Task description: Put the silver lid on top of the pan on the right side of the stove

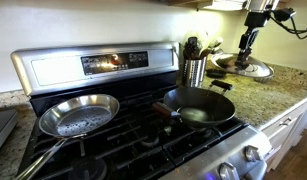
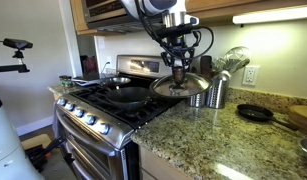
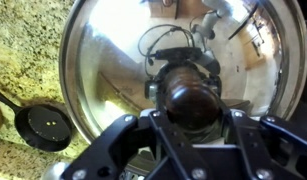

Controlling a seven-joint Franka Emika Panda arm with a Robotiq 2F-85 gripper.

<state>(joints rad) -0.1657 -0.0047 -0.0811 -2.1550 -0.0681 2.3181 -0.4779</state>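
The silver lid, hanging just above the granite counter now, will be released flat across the open top of the empty black pan (image 1: 201, 106), covering its rim.
The silver lid (image 3: 113, 60) is round and shiny with a dark knob (image 3: 191, 100). My gripper (image 3: 191, 118) is shut on that knob. In both exterior views the lid (image 2: 181, 85) hangs from the gripper (image 2: 179, 72) just above the granite counter, to the right of the stove (image 2: 103, 105); it also shows far off in an exterior view (image 1: 248, 68) under the gripper (image 1: 245, 52). The black pan (image 1: 198, 105) sits on the stove's right burner, empty, apart from the lid. It also shows in an exterior view (image 2: 121, 95).
A shiny silver frying pan (image 1: 78, 115) sits on the left burner. A metal utensil holder (image 1: 195, 68) stands beside the stove on the counter (image 2: 208, 135). A small black pan (image 2: 255, 113) lies on the counter; it also shows in the wrist view (image 3: 45, 125).
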